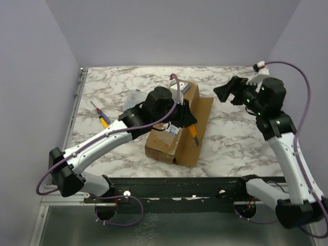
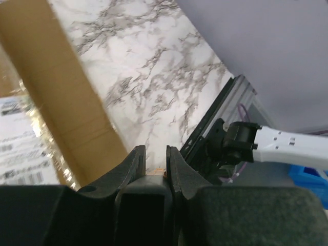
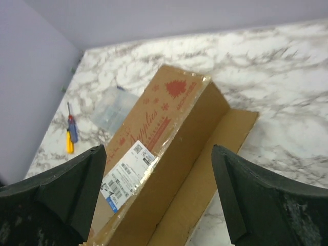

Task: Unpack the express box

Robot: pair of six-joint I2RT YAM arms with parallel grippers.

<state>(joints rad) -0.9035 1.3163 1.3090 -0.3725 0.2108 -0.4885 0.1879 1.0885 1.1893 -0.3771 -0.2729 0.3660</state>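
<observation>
I need to have my left gripper release the black-and-orange tool on the bare table [image 1: 243,132] [image 2: 139,35] between the box's long flap and the side wall.
The express box [image 1: 171,128] is a long brown carton with a white label and red print, lying mid-table with one long flap [image 1: 202,128] folded flat to its right. My left gripper [image 1: 189,120] hovers over the box's right edge, shut on a black-and-orange tool [image 1: 194,135] that looks like a utility knife. In the left wrist view the fingers [image 2: 134,160] pinch its black handle [image 2: 146,189], and the box [image 2: 51,77] lies at the left. My right gripper [image 1: 221,94] is open and empty, above the table right of the box. In its wrist view [image 3: 158,152] the box [image 3: 169,118] lies below.
A small clear plastic case [image 1: 134,97] sits left of the box's far end, also in the right wrist view [image 3: 111,105]. A screwdriver with a blue and red handle [image 1: 101,115] and a yellow-handled tool lie at the left [image 3: 69,134]. The table's metal rail [image 2: 215,123] runs along the near edge.
</observation>
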